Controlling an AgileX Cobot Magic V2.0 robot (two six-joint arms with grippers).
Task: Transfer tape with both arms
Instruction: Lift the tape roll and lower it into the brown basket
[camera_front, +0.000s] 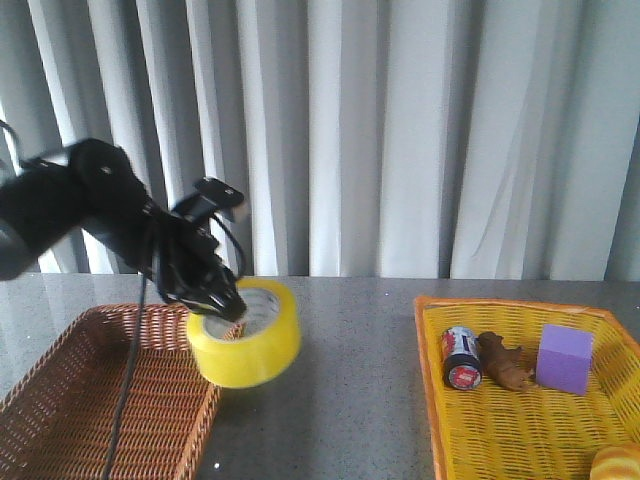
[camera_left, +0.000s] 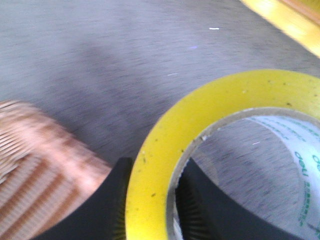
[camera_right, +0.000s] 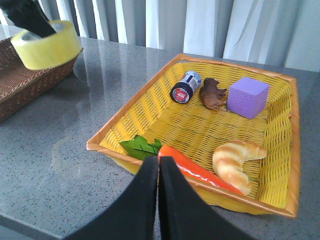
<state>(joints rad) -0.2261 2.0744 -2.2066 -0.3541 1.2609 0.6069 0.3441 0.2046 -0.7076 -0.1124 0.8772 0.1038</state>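
Observation:
Next, I let go of the yellow tape roll with my left gripper on the bare middle bottom of the brown basket (camera_front: 131, 411).
The wide yellow tape roll (camera_front: 246, 335) hangs in the air by the right edge of the brown basket (camera_front: 90, 400), above the grey table. My left gripper (camera_front: 222, 297) is shut on its wall, one finger outside and one finger inside the white printed core, as the left wrist view shows (camera_left: 152, 200). The tape also shows in the right wrist view (camera_right: 47, 44), held by the left arm. My right gripper (camera_right: 158, 162) is shut and empty, low at the near edge of the yellow basket (camera_right: 125, 112); it is out of the front view.
The yellow basket (camera_front: 440, 400) at right holds a small can (camera_front: 462, 357), a brown toy animal (camera_front: 505, 362), a purple cube (camera_front: 565, 359), a croissant (camera_right: 235, 157) and a carrot with green leaves (camera_right: 192, 170). Curtains hang behind the table.

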